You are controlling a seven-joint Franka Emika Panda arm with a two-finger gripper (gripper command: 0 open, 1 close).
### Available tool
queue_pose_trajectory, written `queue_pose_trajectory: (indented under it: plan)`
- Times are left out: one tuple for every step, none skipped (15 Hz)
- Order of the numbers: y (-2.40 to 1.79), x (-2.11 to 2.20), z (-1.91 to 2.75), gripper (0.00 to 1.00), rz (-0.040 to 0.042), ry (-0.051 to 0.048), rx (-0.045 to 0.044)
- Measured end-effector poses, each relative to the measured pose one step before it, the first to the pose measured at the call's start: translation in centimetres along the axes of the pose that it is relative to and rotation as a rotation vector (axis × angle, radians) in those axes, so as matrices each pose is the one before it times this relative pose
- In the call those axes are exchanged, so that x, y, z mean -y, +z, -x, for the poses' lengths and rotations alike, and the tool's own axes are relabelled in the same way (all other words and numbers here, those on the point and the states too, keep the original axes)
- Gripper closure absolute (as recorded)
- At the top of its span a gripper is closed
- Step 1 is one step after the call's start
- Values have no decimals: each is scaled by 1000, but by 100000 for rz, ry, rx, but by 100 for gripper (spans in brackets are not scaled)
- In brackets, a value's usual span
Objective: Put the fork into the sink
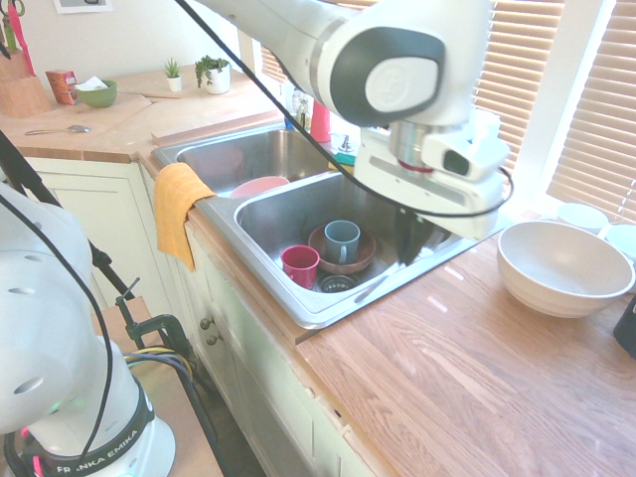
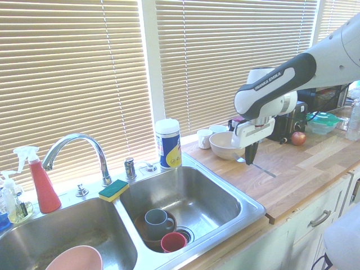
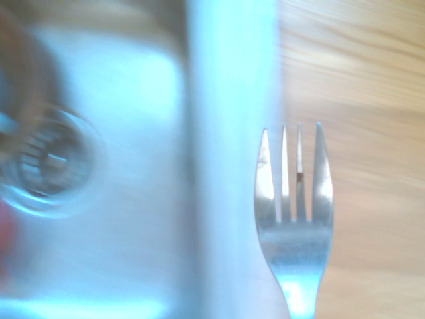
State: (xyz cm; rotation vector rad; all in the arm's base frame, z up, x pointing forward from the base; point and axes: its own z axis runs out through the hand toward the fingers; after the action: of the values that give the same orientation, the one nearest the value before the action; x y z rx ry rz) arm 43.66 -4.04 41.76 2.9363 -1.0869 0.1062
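Note:
The fork will be released from my gripper over the round drain [image 2: 188, 235] [image 3: 65, 174], which is beside the red cup in the sink. The fork is now high over the wooden counter's edge by the sink.
The fork [image 3: 295, 212] is a slim silver one with four tines. In the wrist view it rises from the bottom edge, tines over the wooden counter right beside the sink's rim [image 3: 229, 133]. In the second exterior view the fork [image 2: 267, 171] is a thin silver line well above the counter, just right of the sink [image 2: 247, 216]. My gripper [image 2: 250, 157] points down with its dark fingers shut on the fork. From the other side the gripper [image 1: 407, 248] hangs at the right basin's far corner, by the sink's steel rim [image 1: 298, 316].
The right basin holds a grey mug [image 1: 341, 240] in a brown bowl and a red cup [image 1: 300, 263]. A pink bowl [image 1: 260, 185] sits in the left basin. An orange cloth [image 1: 179, 209] drapes over the rim. A cream bowl [image 1: 561, 266] stands on the counter behind the gripper.

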Motion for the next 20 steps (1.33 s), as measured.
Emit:
queue_pose_trajectory:
  plan:
    - [-179, 2735, 1494, 100, 175, 341, -932]
    - [-90, 2393, 1188, 100, -78, 303, -561]
    - [218, 2019, 871, 100, -236, 295, -105]
    - [754, 1653, 673, 100, -98, 107, 453]
    - [1039, 1259, 563, 100, 157, 93, 642]
    - [1248, 891, 401, 100, 230, 386, 341]
    - [1325, 758, 308, 100, 294, 618, 236]
    - [1313, 687, 305, 100, 29, 288, 354]
    - [1296, 614, 268, 100, -151, 117, 302]
    - [1275, 585, 311, 100, -355, 314, 387]
    - [1483, 566, 375, 100, -359, 674, 543]
    - [1646, 467, 355, 100, -27, 451, 237]
    - [1887, 451, 362, 100, 118, 281, -17]
    - [2042, 373, 363, 100, 57, 524, 400]
    - [1997, 217, 183, 100, 47, 542, 288]
    - [1599, -40, -104, 100, 254, 647, 146]
    - [1326, -186, -321, 100, 389, 785, 192]
    - [988, -191, -380, 100, 396, 765, 11]
    - [839, -174, -141, 0, 352, 299, -102]
    - [796, -52, 191, 0, 457, -333, 148]
